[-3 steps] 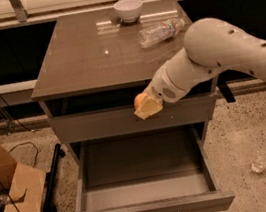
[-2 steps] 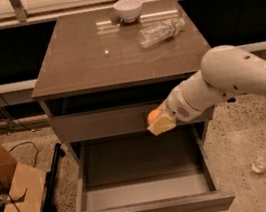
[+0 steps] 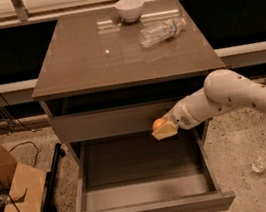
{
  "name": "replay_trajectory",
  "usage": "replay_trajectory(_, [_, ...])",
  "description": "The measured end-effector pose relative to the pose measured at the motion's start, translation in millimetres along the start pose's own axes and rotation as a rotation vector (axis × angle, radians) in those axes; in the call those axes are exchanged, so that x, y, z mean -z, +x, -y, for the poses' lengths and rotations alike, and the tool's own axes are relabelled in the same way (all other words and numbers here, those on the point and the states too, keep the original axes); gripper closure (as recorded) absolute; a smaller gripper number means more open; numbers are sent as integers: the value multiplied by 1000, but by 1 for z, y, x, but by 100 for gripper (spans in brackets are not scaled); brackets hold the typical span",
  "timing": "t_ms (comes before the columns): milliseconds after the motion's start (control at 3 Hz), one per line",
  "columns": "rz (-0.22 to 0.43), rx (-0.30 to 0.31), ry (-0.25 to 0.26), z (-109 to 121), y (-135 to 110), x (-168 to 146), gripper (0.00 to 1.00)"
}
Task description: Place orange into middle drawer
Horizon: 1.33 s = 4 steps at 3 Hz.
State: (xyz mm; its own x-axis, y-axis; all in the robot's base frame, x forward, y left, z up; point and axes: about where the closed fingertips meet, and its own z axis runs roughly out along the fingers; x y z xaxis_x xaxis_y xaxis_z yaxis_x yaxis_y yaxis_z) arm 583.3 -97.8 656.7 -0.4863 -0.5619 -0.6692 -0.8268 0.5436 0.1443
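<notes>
My gripper will let go of the orange on the middle drawer's bare bottom, near its front (image 3: 174, 178) on my arm's side.
The orange (image 3: 158, 123) is small and round and sits in my gripper (image 3: 163, 128), whose pale fingers (image 3: 165, 131) are shut on it. The gripper hangs over the back right part of the middle drawer (image 3: 149, 211), which is pulled out wide and shows a bare grey-brown floor. The white arm reaches in from the right, just below the shut shallower drawer front (image 3: 110, 121).
On the cabinet top (image 3: 90, 59) stand a white bowl (image 3: 130, 8) at the back and a clear plastic bottle (image 3: 161, 32) lying on its side. A cardboard box (image 3: 9, 199) and cables are on the floor at the left. A crumpled clear object (image 3: 259, 163) lies on the floor right.
The arm has dropped and moved right, carrying the orange from the level of the upper drawer front down over the open drawer's back right part.
</notes>
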Motion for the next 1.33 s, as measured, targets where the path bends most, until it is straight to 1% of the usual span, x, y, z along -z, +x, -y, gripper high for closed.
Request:
replay_trajectory(333, [0,-13,-13,1,6,-9,100])
replay_trajectory(667, [-20,-36,-6,2,13,-14,100])
replay_trajectory(1000, [-100,-118,23,5,57,-35,100])
replay_trajectory(1333, [-159,-185,32,7,95,-55,100])
